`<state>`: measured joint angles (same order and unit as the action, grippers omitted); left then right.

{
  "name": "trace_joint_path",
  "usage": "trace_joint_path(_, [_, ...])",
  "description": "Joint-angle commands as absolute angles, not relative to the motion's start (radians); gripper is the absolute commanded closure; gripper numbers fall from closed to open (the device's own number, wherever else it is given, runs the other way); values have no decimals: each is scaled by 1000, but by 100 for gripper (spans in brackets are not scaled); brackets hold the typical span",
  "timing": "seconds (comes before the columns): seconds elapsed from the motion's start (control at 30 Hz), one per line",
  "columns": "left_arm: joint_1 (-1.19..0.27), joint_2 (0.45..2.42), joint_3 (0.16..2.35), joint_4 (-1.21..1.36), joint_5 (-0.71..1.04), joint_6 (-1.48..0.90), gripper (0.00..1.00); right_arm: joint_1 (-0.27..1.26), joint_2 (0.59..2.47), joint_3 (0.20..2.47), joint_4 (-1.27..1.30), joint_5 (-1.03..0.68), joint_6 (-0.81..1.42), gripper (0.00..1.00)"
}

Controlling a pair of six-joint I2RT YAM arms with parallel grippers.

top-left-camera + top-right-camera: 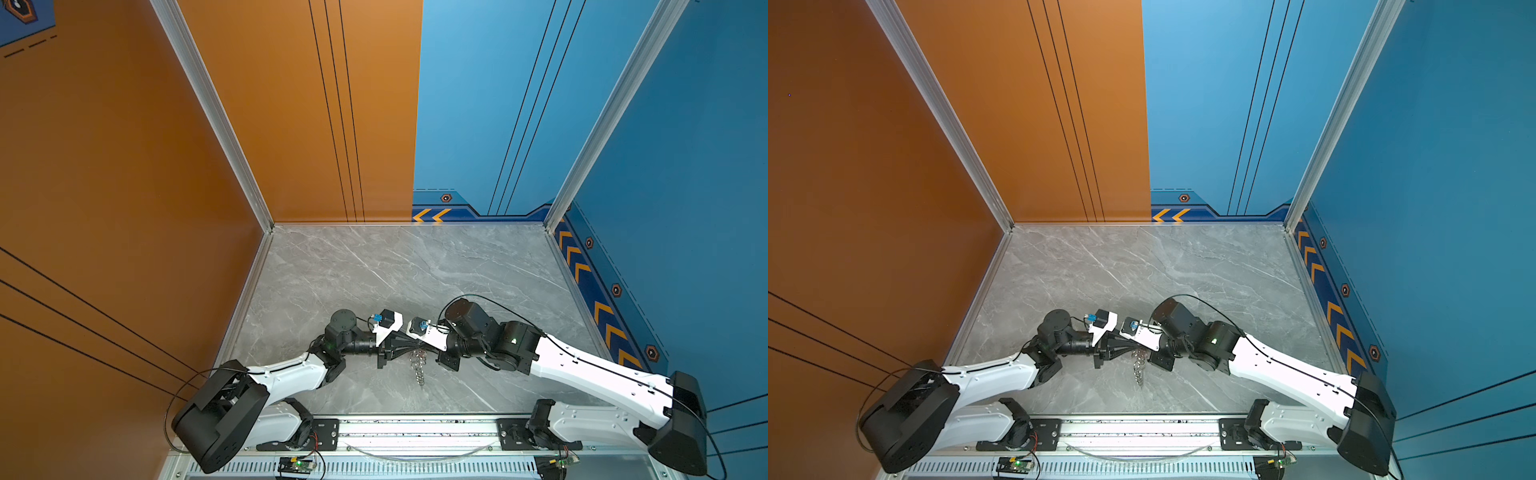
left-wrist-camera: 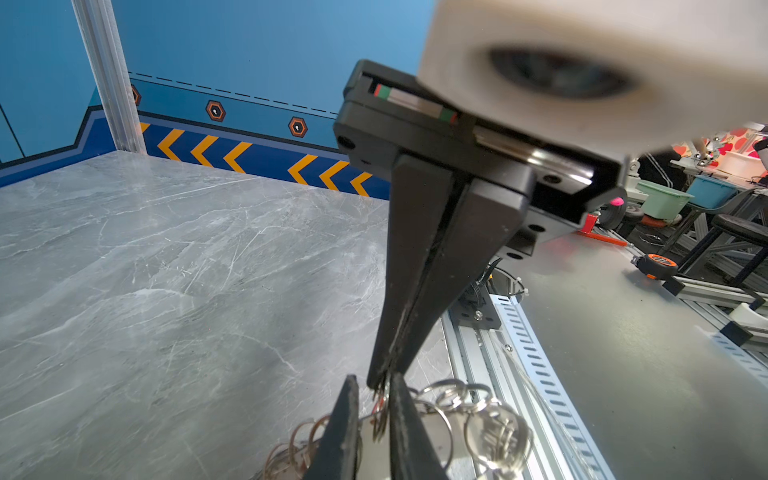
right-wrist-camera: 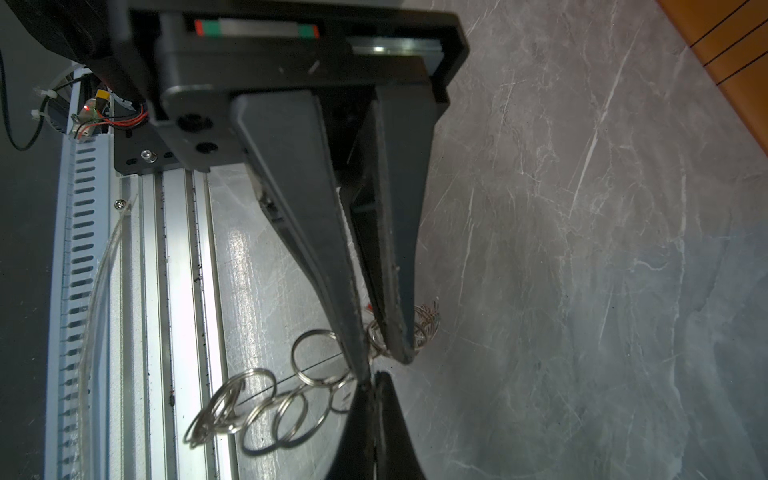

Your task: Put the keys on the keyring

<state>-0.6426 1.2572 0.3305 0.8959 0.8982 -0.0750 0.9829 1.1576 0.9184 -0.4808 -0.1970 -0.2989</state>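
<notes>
My right gripper is pinching the keyring amid its rings. My left gripper will take the keyring and turn it before my right gripper takes its loose end [image 3: 217, 414].
Both grippers meet tip to tip above the front middle of the marble table [image 1: 374, 270]. The keyring [image 1: 419, 368] shows as a chain of silver split rings hanging down from that meeting point. My right gripper [image 3: 373, 380] is shut, with its tips pinching a ring at the top of the keyring [image 3: 291, 399]. My left gripper [image 2: 374, 386] stands a little open, its fingers [image 2: 409, 432] either side of a ring without clamping it. Of the keys only an orange-red speck [image 3: 369, 307] shows between the left gripper's fingers. The metal key itself cannot be made out.
An aluminium rail [image 1: 415, 432] with a slotted cable duct runs along the table's front edge, just below the hanging rings. An orange wall [image 1: 124, 208] stands to the left, a half orange, half blue wall behind, and a blue wall to the right.
</notes>
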Motion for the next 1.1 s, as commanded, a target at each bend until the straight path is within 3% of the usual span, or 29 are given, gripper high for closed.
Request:
trace_joint_path(0.0, [-649, 1270, 357, 887, 915, -71, 86, 989, 1134, 940, -450, -207, -299, 100])
trace_joint_path(0.17, [-649, 1269, 359, 876, 906, -68, 100, 988, 1132, 937, -443, -209, -297, 100])
trace_joint_path(0.23, [-650, 1270, 361, 877, 903, -68, 100, 984, 1121, 929, -432, -206, -290, 100])
trace_joint_path(0.47, [-641, 1219, 344, 874, 844, -68, 100, 907, 1037, 825, -364, -234, -222, 81])
trace_joint_path(1.07, [-641, 1220, 331, 978, 850, -136, 100, 945, 1127, 724, -157, -253, -138, 80])
